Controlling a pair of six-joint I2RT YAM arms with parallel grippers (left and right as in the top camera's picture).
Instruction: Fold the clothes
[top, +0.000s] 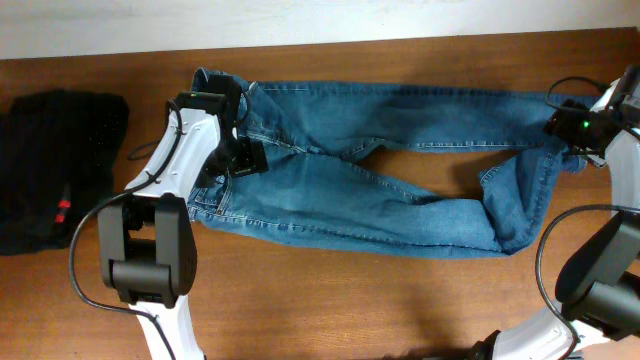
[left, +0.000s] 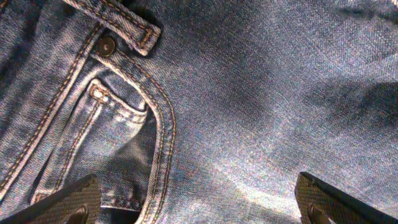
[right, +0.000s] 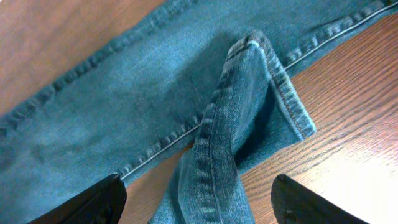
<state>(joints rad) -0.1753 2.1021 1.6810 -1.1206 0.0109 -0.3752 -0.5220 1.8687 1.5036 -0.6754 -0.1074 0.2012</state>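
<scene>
The nearer leg of the jeans bends back onto the other leg. Next, my right gripper pinches the bent leg's raised fold (right: 213, 177) and pulls that leg straight before folding.
The clothes, a pair of blue denim jeans (top: 420, 115), lie spread across the wooden table with the waist at the left and both legs running right. The nearer leg bends back up at its right end. My left gripper (top: 240, 155) hovers over the waist, jaws wide open; the left wrist view shows the front pocket (left: 124, 124) and a belt loop right above it. My right gripper (top: 572, 130) is at the legs' far right end. In the right wrist view its jaws stand open either side of a raised fold of leg and hem (right: 249, 93), clear of the cloth.
A black garment (top: 60, 170) with a small red tag (top: 63, 208) lies at the table's left edge. Bare wood (top: 330, 290) runs along the front of the table and a pale wall strip (top: 300, 20) along the back.
</scene>
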